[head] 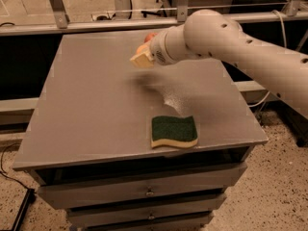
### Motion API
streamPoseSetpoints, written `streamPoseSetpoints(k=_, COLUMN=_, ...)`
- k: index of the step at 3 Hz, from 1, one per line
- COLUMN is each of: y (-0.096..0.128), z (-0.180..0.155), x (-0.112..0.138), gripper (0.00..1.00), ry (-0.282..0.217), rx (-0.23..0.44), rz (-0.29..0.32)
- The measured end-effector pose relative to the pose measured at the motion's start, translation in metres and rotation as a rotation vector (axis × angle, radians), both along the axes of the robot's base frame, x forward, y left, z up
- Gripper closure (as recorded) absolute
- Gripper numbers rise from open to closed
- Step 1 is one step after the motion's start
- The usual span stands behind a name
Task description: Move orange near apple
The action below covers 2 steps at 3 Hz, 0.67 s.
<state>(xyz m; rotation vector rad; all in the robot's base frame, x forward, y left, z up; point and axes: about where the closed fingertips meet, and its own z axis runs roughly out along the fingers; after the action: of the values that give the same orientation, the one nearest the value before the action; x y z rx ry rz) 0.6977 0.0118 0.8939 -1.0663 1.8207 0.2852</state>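
My gripper will let go of the orange at the table's far end [170, 49], close against the side of the red apple that faces the white arm.
My gripper [141, 59] hangs over the far middle of the grey table [91, 105], at the end of the white arm [226, 42] that reaches in from the right. Just behind the gripper a small patch of the orange [142, 47] shows, mostly hidden by it. Whether the gripper touches or holds the orange cannot be told. A little farther back, a sliver of the red apple [151, 35] shows above the wrist, close to the orange. The arm hides most of it.
A green and yellow sponge [174, 131] lies near the table's front right edge. Drawers sit under the tabletop. A metal rail and posts run behind the table's far edge.
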Motion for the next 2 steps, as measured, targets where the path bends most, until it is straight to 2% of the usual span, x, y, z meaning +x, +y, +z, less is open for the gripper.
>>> streamPoseSetpoints(k=1, y=-0.039, z=0.001, x=0.034, gripper=1.00, ry=-0.039, rx=-0.005, rz=-0.066)
streamPoseSetpoints(k=2, y=-0.069, z=-0.004, x=0.059, gripper=1.00, ry=-0.054, rx=0.000, rz=-0.124)
